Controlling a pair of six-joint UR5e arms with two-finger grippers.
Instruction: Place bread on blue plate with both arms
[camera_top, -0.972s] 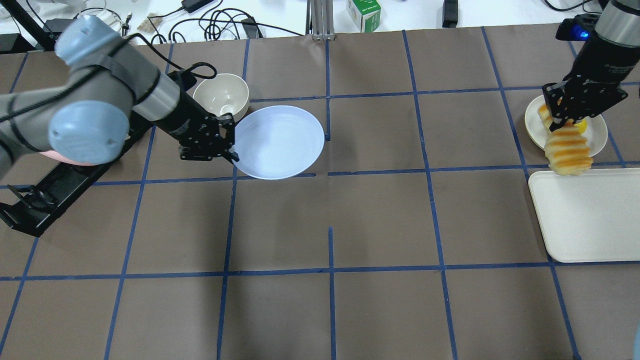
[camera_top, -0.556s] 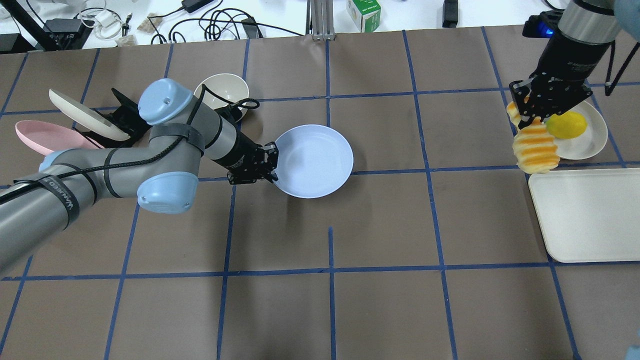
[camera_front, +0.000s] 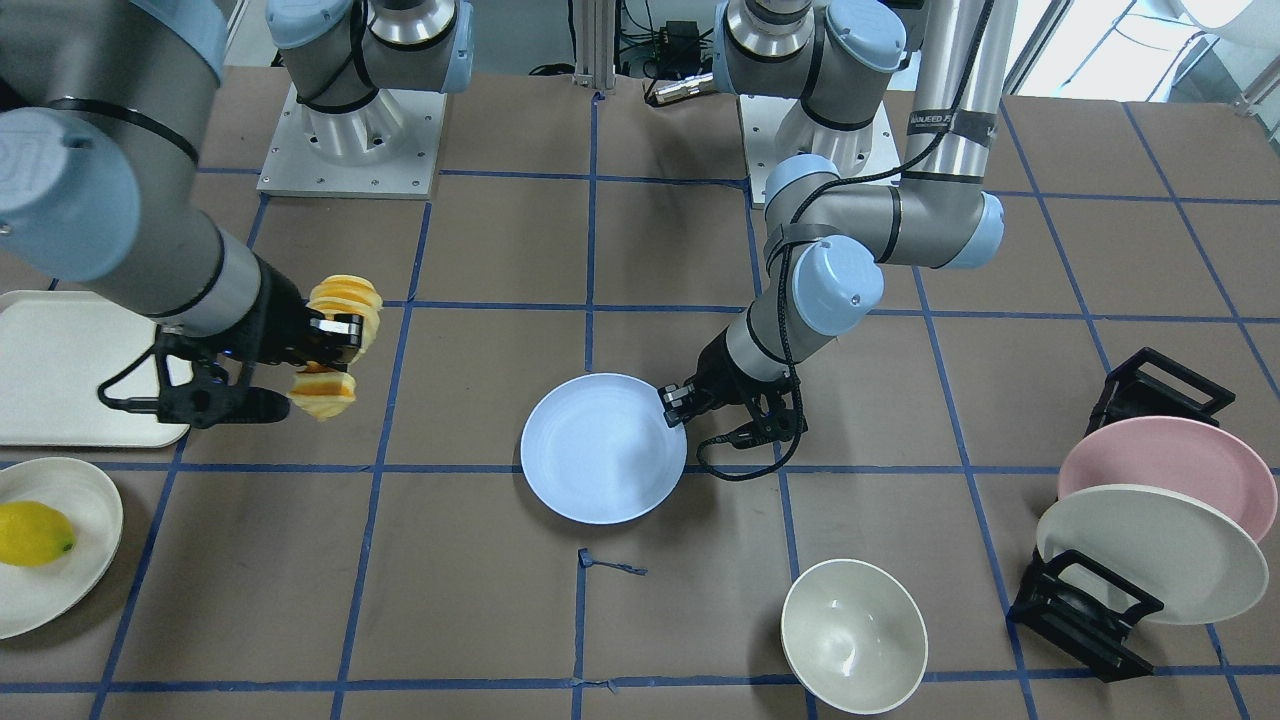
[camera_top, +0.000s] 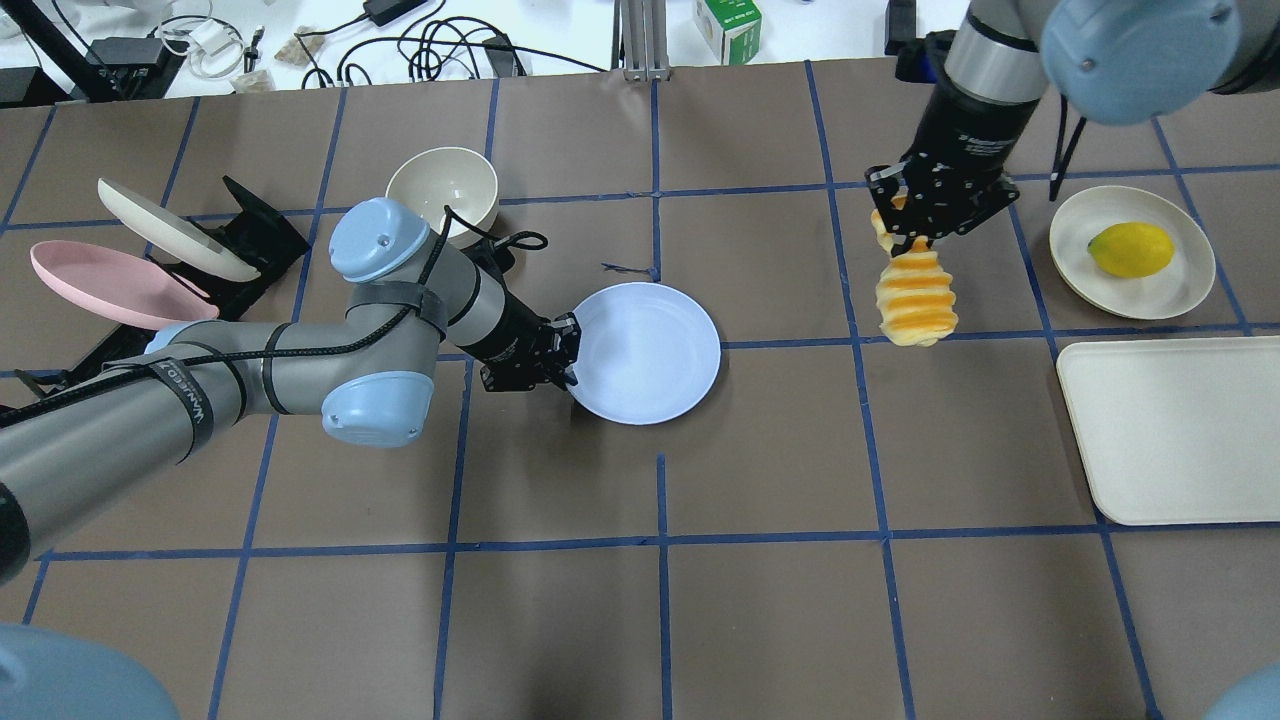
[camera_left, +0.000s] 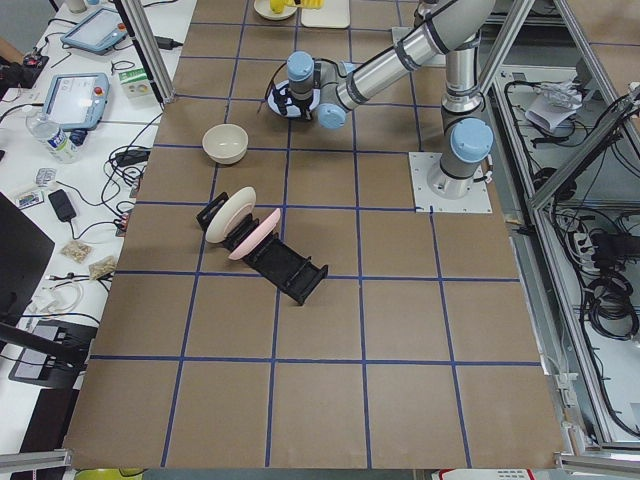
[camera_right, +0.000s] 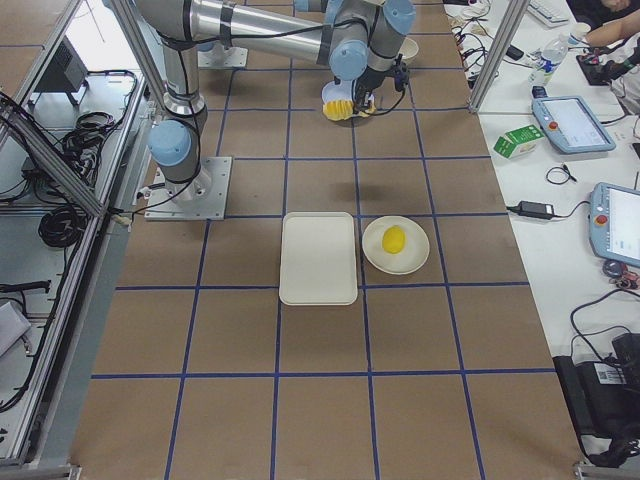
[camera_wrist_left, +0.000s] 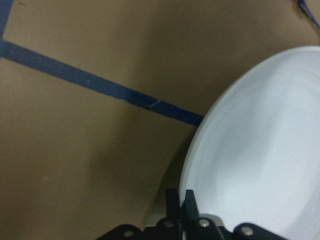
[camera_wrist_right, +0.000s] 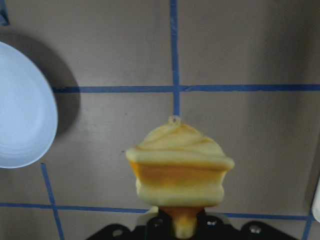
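Note:
My right gripper will let go of the bread in the middle of the blue plate (camera_front: 607, 437), inside its rim.
The bread (camera_top: 915, 295), a ridged orange-yellow loaf, hangs in the air from my right gripper (camera_top: 915, 238), which is shut on its upper part. It also shows in the front view (camera_front: 343, 297) and takes up the lower middle of the right wrist view (camera_wrist_right: 180, 167). The blue plate (camera_top: 650, 350) is near the table's middle, left of the bread. My left gripper (camera_top: 566, 357) is shut on the plate's left rim, as the left wrist view (camera_wrist_left: 260, 150) shows. A shadow lies under the plate (camera_wrist_right: 20, 115). About one grid square separates bread and plate.
A lemon (camera_top: 1130, 250) lies on a cream plate (camera_top: 1190, 290) at the right. A white tray (camera_top: 1180, 430) sits below it. A cream bowl (camera_top: 442, 190) stands behind my left arm. A black rack holds a pink plate (camera_top: 110, 280) and a cream plate (camera_top: 170, 230) at the far left.
My left gripper has carried the blue plate to the right and nearer the robot. My right gripper has carried the bread left, away from the lemon plate and towards the blue plate.

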